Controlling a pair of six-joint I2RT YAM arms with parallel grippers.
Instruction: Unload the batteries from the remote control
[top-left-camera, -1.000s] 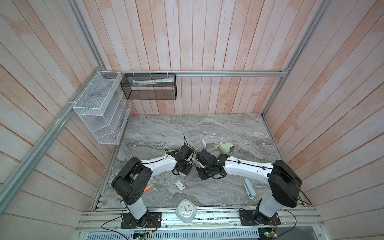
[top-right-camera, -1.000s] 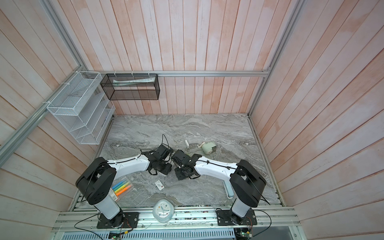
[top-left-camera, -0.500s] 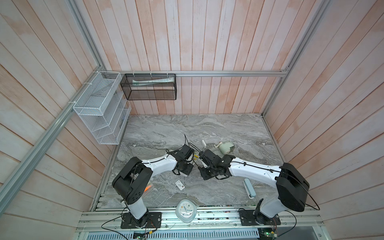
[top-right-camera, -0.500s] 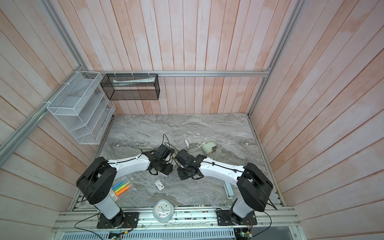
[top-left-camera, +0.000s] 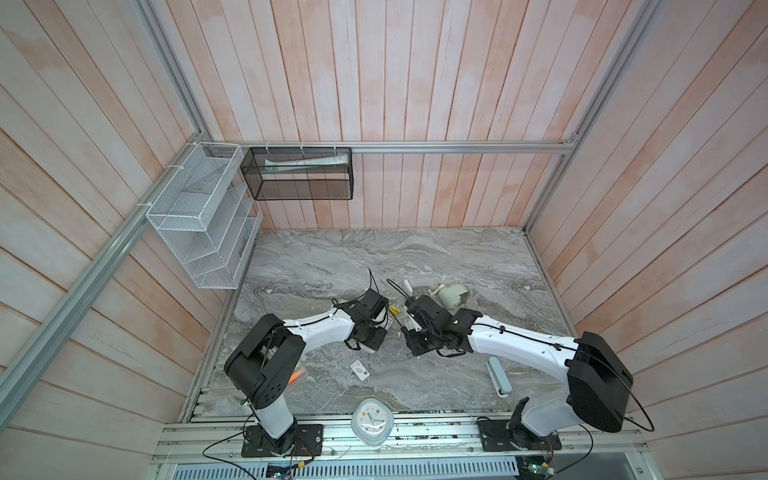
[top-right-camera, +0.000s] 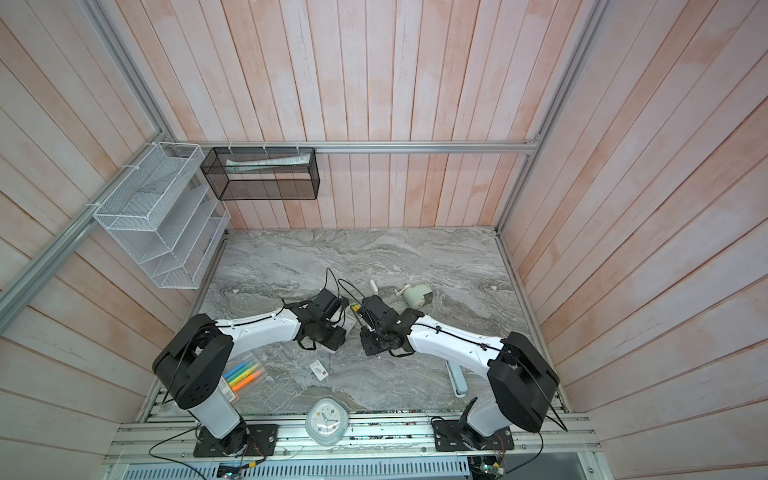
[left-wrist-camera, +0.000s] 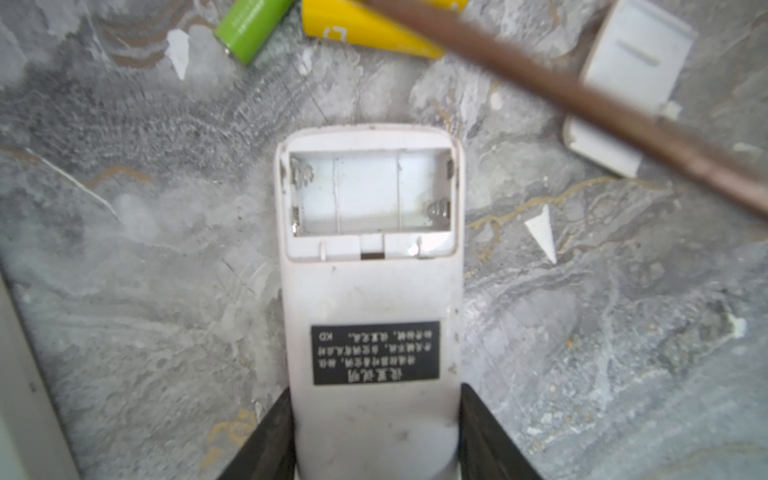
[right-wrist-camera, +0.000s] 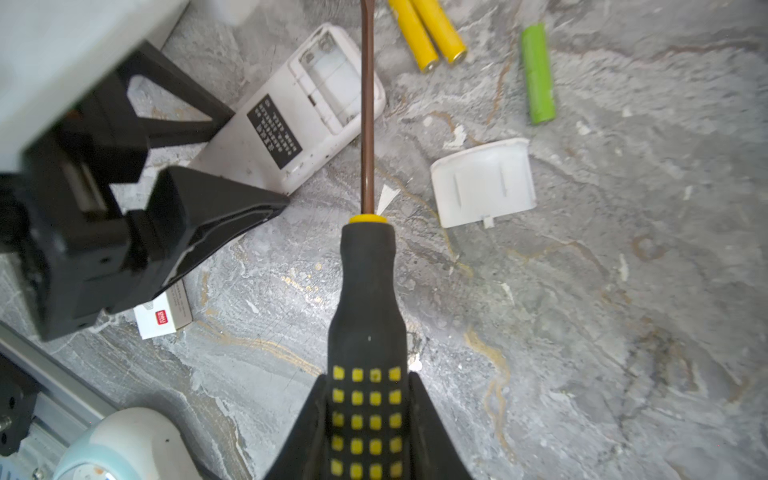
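Next, my right gripper puts the black-and-yellow screwdriver down on the marble (top-left-camera: 435, 336) (right-wrist-camera: 572, 297) just past the remote's white battery cover.
The white remote control (left-wrist-camera: 374, 291) lies back up on the marble, its battery bay open and empty. My left gripper (left-wrist-camera: 376, 399) is shut on its lower end. Beyond the remote's open end lie two yellow batteries (right-wrist-camera: 428, 37) and a lime green one (right-wrist-camera: 538, 75); the left wrist view also catches a second green battery (left-wrist-camera: 249, 29), on the other side of the yellow ones. The loose white battery cover (right-wrist-camera: 484, 183) rests beside the remote. My right gripper (right-wrist-camera: 368, 399) is shut on a black-and-yellow screwdriver (right-wrist-camera: 368, 291), whose shaft (left-wrist-camera: 582, 104) hangs above the table by the remote.
A pale green sharpener (top-left-camera: 451, 295) and a white tube (top-left-camera: 408, 286) sit behind the grippers. Toward the front lie a small white box (top-left-camera: 359, 370), a pale blue case (top-left-camera: 498, 376), a clock (top-left-camera: 372, 419) and coloured markers (top-right-camera: 243, 374). Wire racks (top-left-camera: 199, 216) hang on the walls.
My right arm has drawn back a little to the right with the screwdriver. The left arm and the remote have not moved.
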